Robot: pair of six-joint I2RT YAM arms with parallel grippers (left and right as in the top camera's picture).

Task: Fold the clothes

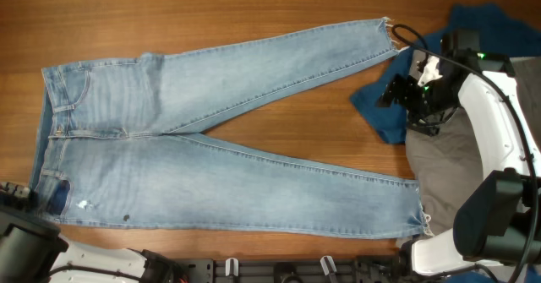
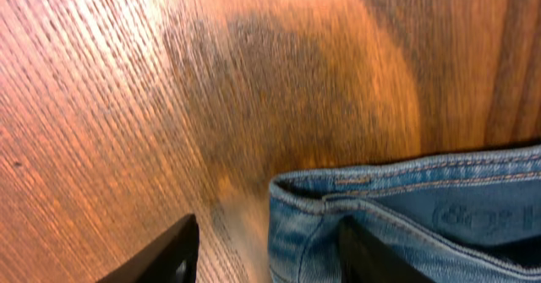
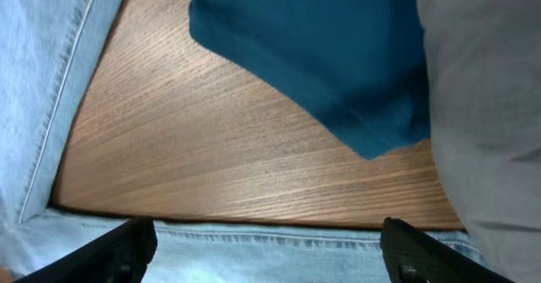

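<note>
The hem of the near leg touches the grey-khaki trousers, so my left gripper will grab the waistband corner (image 2: 292, 203) and pull the jeans clear before I fold that leg.
The light-blue jeans (image 1: 211, 148) lie flat on the wooden table. The waistband is at the left and the two legs spread in a V to the right, with frayed hems. My left gripper (image 1: 25, 197) is at the near-left waistband corner. In the left wrist view it (image 2: 270, 253) is open, and the waistband corner (image 2: 406, 198) lies between its fingers, apart from the left finger. My right gripper (image 1: 391, 91) hovers at the right, near the far leg's hem. In the right wrist view it (image 3: 270, 249) is wide open and empty above the edge of a jeans leg (image 3: 254, 253).
A dark blue shirt (image 1: 385, 106) and grey-khaki trousers (image 1: 444, 160) are heaped at the right, under and beside the right arm; both also show in the right wrist view, the shirt (image 3: 321, 46) and the trousers (image 3: 490, 106). Bare wood (image 1: 321, 139) shows between the legs.
</note>
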